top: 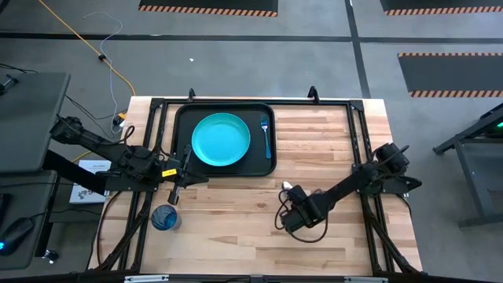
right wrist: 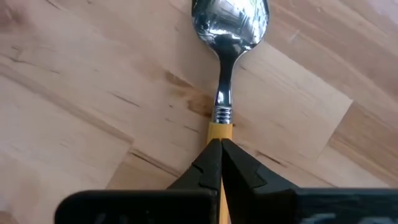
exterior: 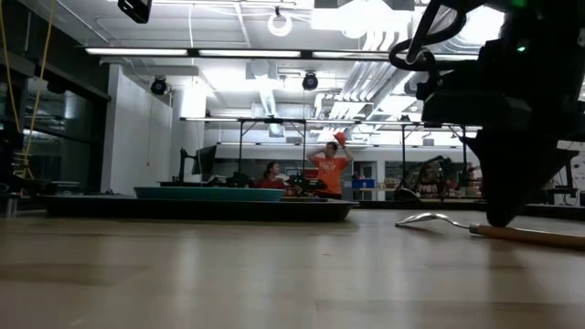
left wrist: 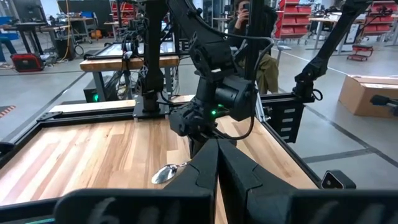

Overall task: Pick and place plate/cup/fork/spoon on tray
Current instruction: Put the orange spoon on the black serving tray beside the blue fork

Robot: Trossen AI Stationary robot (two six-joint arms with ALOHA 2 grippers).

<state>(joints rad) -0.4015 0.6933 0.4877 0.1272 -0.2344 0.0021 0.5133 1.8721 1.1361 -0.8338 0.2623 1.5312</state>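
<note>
My right gripper, shut at the spoon's orange handle, should open, take the metal neck (right wrist: pixel 224 86), then pass the spoon to my left gripper.
The black tray (top: pixel 179 118) stands at the table's far middle. The turquoise plate (top: pixel 221 140) lies flat in it, and the light-blue fork (top: pixel 266 134) lies in it to the plate's right. The dark-blue cup (top: pixel 165 218) stands upright on the table near the left front. The spoon (right wrist: pixel 229 37) lies on the wood right of centre, its silver bowl (top: pixel 287 186) toward the tray. My right gripper (top: pixel 294 203) is shut on its orange handle. My left gripper (top: pixel 178 182) is shut and empty by the tray's near-left corner. My right gripper pinches the spoon's orange handle (right wrist: pixel 219 132) between its two fingertips, just behind the metal neck. The fingers come from above, pointing down at the table (exterior: pixel 501 216). The spoon lies about level, low over the wood, with its bowl (exterior: pixel 430 219) pointing away from the gripper.
Black frame rails run along the table's left, right and far sides (top: pixel 357 134). Bare wood lies between the tray and the front edge (top: pixel 236 228). People stand in the room beyond the table (exterior: pixel 329 169).
</note>
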